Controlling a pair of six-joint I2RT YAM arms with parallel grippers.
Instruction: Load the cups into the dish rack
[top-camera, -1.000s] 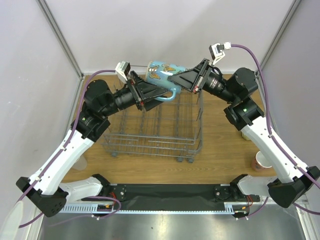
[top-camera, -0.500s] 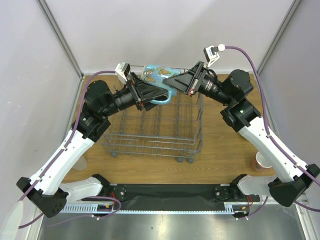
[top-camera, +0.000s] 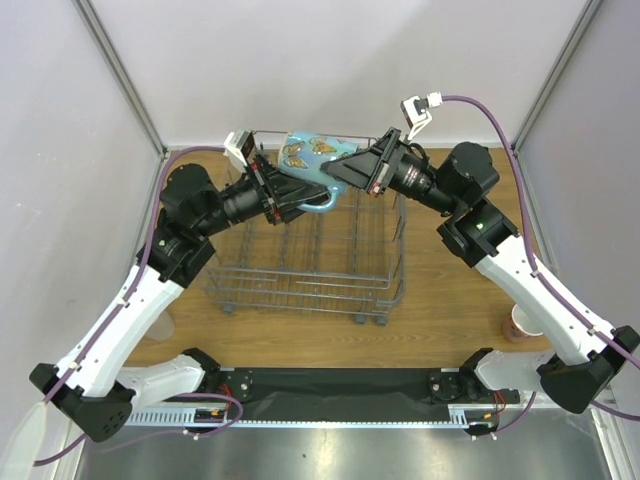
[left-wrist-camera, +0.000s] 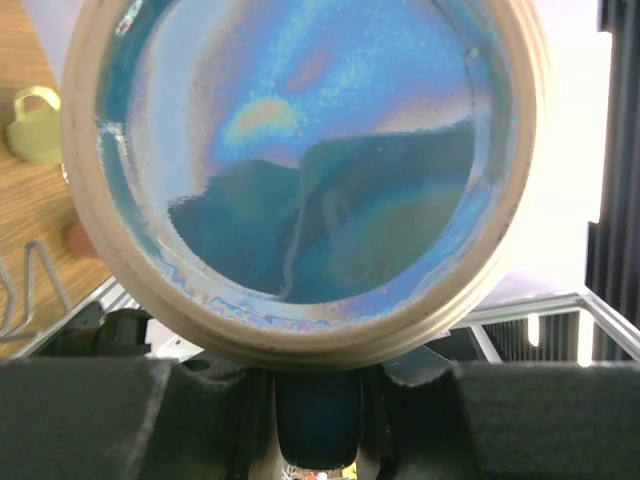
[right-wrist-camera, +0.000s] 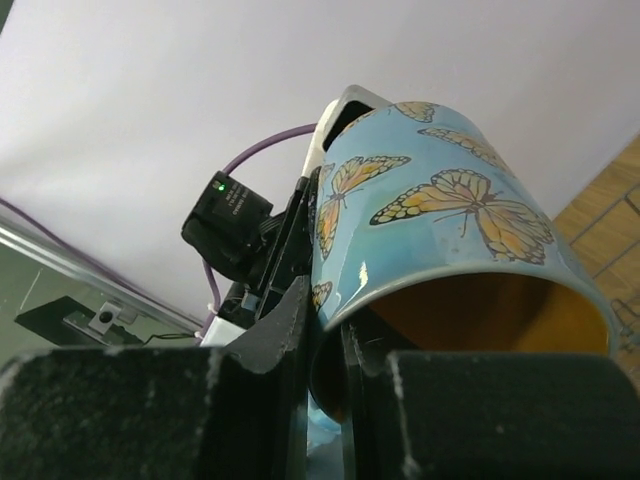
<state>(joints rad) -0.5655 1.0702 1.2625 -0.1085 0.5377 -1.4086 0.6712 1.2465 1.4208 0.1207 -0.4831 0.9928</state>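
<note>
My left gripper should release the blue butterfly mug, now tilted high above the rack, upside down in the dish rack's back corner (top-camera: 264, 180) nearest my left gripper.
A blue butterfly mug (top-camera: 308, 150) with an orange inside hangs in the air over the back edge of the grey wire dish rack (top-camera: 310, 265). Both grippers hold it. My left gripper (top-camera: 303, 190) is shut on its blue handle (left-wrist-camera: 317, 415). The mug's glazed base (left-wrist-camera: 300, 170) fills the left wrist view. My right gripper (top-camera: 337, 172) is shut on the mug's rim, one finger inside and one outside (right-wrist-camera: 325, 340). The mug (right-wrist-camera: 440, 230) lies tilted on its side.
A salmon pink cup (top-camera: 521, 322) stands on the table at the right, near the right arm. A pale yellow cup (left-wrist-camera: 34, 125) sits on the wood to the right of the rack. Rack wires (left-wrist-camera: 30, 290) show below the mug. Grey walls close in the back and sides.
Both grippers and the mug between them have shifted a little to the left and down. My left gripper has closed on the handle; the right hold stays the same.
</note>
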